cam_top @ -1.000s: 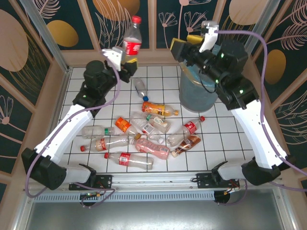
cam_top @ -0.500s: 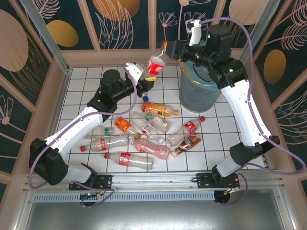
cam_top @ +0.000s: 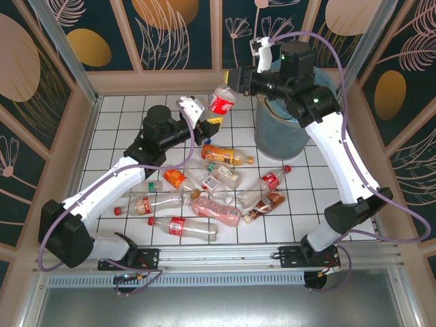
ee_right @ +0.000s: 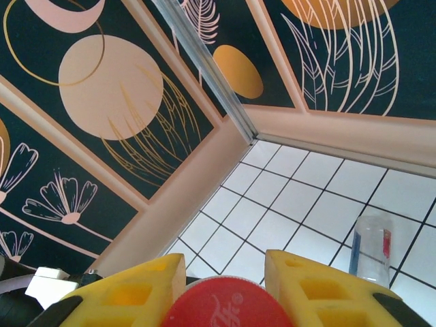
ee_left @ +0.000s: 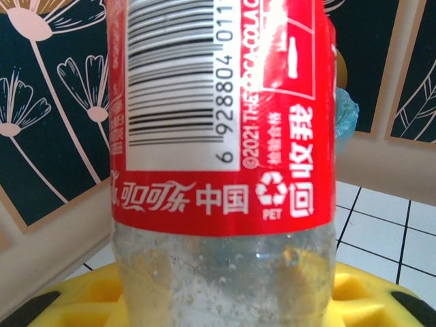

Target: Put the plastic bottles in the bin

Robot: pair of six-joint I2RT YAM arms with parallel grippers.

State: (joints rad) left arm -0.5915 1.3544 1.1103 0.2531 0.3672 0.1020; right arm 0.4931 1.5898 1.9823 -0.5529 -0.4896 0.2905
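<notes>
Next, I release the red-capped bottle from my right gripper inside the blue bag lining the grey mesh bin [cam_top: 291,105]. The bottle now hangs in the air beside the bin.
A clear plastic bottle with a red label [cam_top: 221,101] [ee_left: 221,170] hangs in the air left of the bin [cam_top: 281,129], held at both ends. My left gripper [cam_top: 207,120] [ee_left: 225,303] is shut on its lower body, with yellow fingers [ee_left: 75,303] on either side. From the upper right, my right gripper [cam_top: 236,78] [ee_right: 225,286] is shut on the bottle's red cap [ee_right: 228,308]. Several more plastic bottles [cam_top: 216,211] lie scattered on the white tiles, among them an orange-label one [cam_top: 228,155] and a red-label one [cam_top: 184,227].
The grey mesh bin, lined with a blue bag [ee_left: 344,112], stands at the back right against the wall. A clear bottle with a blue cap [ee_right: 371,248] lies on the tiles under the handover. Patterned walls close in the back and sides.
My left gripper brought the red-label bottle down and to the right. The right gripper swung left from above the bin and closed on its cap.
</notes>
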